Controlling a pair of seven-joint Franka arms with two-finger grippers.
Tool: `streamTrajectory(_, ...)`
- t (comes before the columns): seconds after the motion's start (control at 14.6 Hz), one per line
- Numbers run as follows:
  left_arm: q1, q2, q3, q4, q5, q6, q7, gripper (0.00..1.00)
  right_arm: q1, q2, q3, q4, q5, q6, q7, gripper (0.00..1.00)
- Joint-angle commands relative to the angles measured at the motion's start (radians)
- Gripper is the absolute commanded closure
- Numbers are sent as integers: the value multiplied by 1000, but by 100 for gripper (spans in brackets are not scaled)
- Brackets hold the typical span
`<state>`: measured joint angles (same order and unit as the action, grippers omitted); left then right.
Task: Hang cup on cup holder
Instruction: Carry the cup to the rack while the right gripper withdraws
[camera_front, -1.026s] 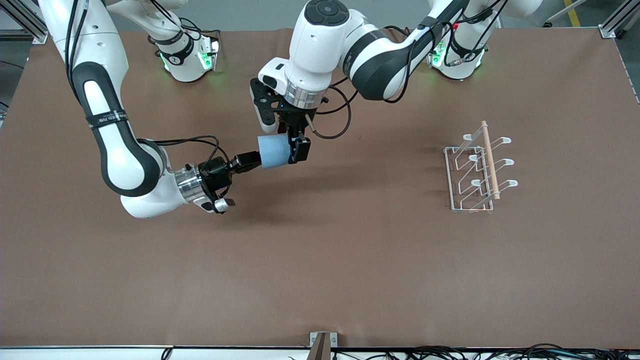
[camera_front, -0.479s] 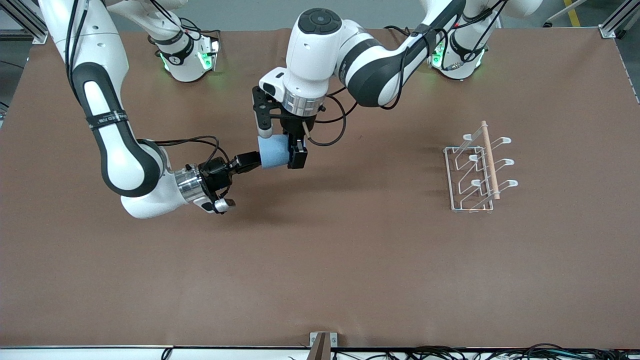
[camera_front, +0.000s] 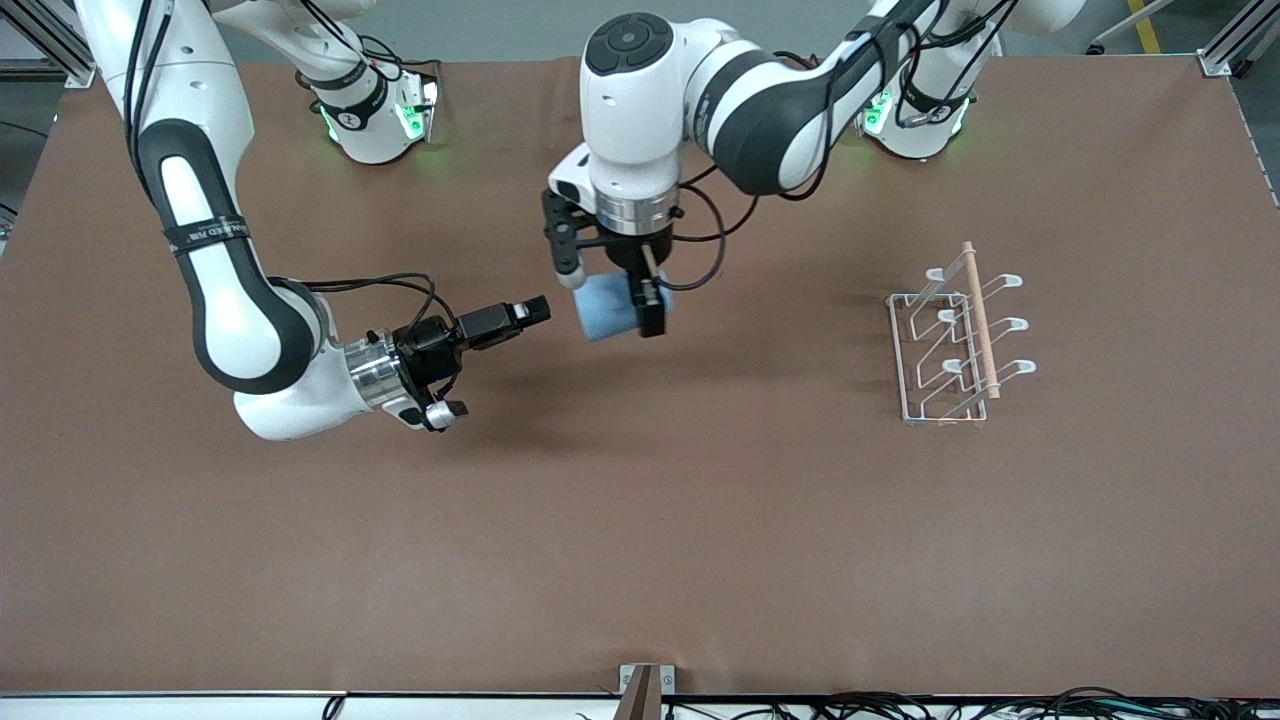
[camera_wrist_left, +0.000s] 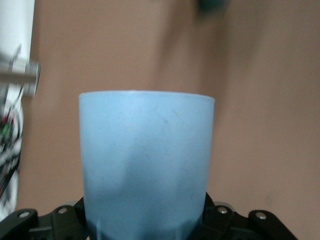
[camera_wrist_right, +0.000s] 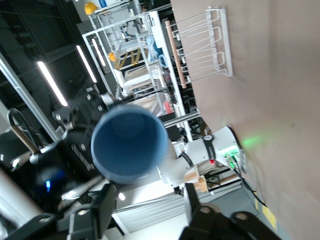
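Note:
I need to use my left gripper to release the light-blue cup on the cup holder's front peg (camera_front: 932, 380), the one that faces the middle of the table.
The light-blue cup (camera_front: 600, 312) hangs on its side in the air over the middle of the table, clamped in my left gripper (camera_front: 612, 300). Its open mouth faces my right gripper (camera_front: 530, 312), which is open, empty and a short gap away from the cup. In the left wrist view the cup (camera_wrist_left: 145, 165) fills the space between the left gripper's jaws (camera_wrist_left: 145, 232). The right wrist view looks into the cup's mouth (camera_wrist_right: 129, 145) past my right gripper (camera_wrist_right: 147, 207). The white wire cup holder (camera_front: 950, 340) with its wooden rod (camera_front: 978, 315) stands toward the left arm's end, also showing in the right wrist view (camera_wrist_right: 200, 47).
The brown table top (camera_front: 640, 520) carries nothing else. Both arm bases (camera_front: 375, 110) stand along the table's edge farthest from the front camera. A small bracket (camera_front: 645, 685) sits at the nearest edge.
My right gripper has let go of the cup and now stands apart from it. My left gripper has carried the cup a little toward the cup holder.

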<state>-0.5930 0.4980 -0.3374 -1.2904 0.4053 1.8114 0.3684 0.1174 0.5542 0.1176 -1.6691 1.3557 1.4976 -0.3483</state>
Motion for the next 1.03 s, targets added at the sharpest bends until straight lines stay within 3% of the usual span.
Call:
streamTrajectory(0.0,16,-36,0,-10,152,-180,9,94,-5,-42,-29,-6,-195,39,29,0)
streamTrajectory(0.21,42,-26,0,-30,285,-355,7,94,1,-164,-94,-98,-436,131,31,0)
streamTrajectory(0.41,70,-12,0,-101,452,-458,15,96,-8,-298,-96,-202,-746,297,32,0)
streamTrajectory(0.68,128,-10,0,-236,627,-489,186,96,-62,-399,-137,-232,-1001,325,45,0)
streamTrajectory(0.96,191,19,0,-326,729,-510,263,97,-162,-513,-153,-213,-1159,309,38,0)
